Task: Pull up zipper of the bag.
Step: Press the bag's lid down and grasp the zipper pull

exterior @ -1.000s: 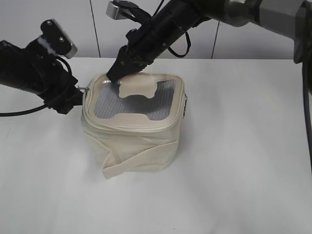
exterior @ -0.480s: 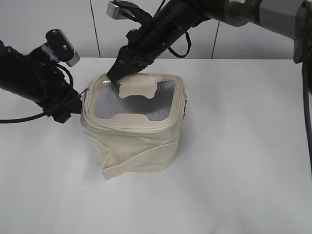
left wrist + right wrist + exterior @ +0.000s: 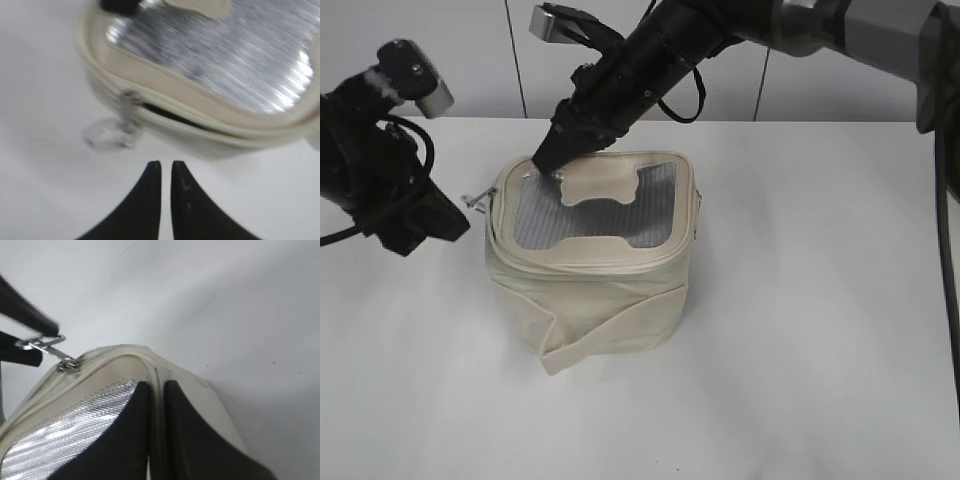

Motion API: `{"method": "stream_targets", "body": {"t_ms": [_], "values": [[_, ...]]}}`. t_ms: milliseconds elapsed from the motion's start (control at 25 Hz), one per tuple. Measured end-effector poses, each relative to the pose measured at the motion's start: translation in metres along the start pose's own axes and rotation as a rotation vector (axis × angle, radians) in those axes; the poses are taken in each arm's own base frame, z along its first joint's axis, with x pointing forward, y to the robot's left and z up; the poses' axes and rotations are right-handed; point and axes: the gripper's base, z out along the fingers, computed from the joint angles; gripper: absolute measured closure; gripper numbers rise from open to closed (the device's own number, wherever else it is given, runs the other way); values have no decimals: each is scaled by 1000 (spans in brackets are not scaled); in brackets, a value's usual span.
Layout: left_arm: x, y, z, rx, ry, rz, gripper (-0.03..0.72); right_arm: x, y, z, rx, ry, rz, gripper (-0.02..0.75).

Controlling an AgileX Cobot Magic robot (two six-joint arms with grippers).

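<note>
My left gripper's empty fingers are short of the silver ring pull, which lies beyond their ends, so I should open them and grip that ring (image 3: 102,135) before pulling the zipper.
The cream bag (image 3: 590,290) stands mid-table, with a grey mesh top and a bone-shaped patch. Its zipper (image 3: 582,262) runs round the lid edge. One silver slider with a ring pull (image 3: 478,197) sticks out at the bag's left corner. A short stretch of track beside the slider (image 3: 131,97) gapes open (image 3: 167,114). My left gripper (image 3: 458,222) (image 3: 166,163) is shut and empty, a little left of the blurred ring pull (image 3: 102,135). My right gripper (image 3: 546,160) (image 3: 156,386) is shut on the lid's rim at the far left corner, near the slider (image 3: 66,364).
The white table (image 3: 800,330) lies all round the bag, and a pale panelled wall stands behind it. The bag's cream strap (image 3: 610,335) hangs across its front. Dark parts of the left arm (image 3: 22,312) show behind the ring pull.
My left gripper has let go of the ring pull and drawn back to the left and down. The right gripper still holds the lid rim. The bag has shifted slightly.
</note>
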Motion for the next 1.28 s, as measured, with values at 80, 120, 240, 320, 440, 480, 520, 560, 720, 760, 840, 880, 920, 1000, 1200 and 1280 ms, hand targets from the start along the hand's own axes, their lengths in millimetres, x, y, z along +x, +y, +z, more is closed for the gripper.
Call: {"method": "stream_targets", "body": {"t_ms": [80,120,240,320,440,480,520,560,720,760,840,880,920,1000,1200,1280], "values": [[6,-8,0,78,46,-19,673,0,0,0,5,-1,16,682],[7,-11,0,103,61,-30,691,0,-1,0,7,-2,25,682],[14,-17,1,139,90,-61,697,0,-2,0,20,-5,63,682],[16,-18,2,146,99,-66,697,0,-2,0,21,-5,73,682],[13,-12,4,84,62,-70,697,0,-2,0,23,-6,77,683],[11,-9,4,49,41,-70,697,0,-2,0,23,-6,80,684],[10,-6,4,21,26,-70,694,0,-2,0,23,-6,79,684],[9,-4,4,-9,10,-70,674,0,-2,0,23,-6,79,684],[6,4,4,-88,-15,-45,400,0,-3,0,24,-5,78,684],[5,6,3,-119,-31,-42,319,0,-3,0,24,-5,78,684],[2,12,2,-183,-59,-14,234,0,-2,0,23,-4,78,684],[1,14,2,-208,-67,20,219,0,-2,0,23,-4,77,684],[1,15,2,-220,-68,54,218,0,-2,0,23,-4,77,684],[1,15,2,-225,-65,98,232,0,-2,0,23,-4,73,684],[0,19,5,-254,-64,169,246,0,-2,0,22,-3,69,684],[-2,17,8,-258,-64,210,246,0,-2,0,22,-3,68,684]]}}
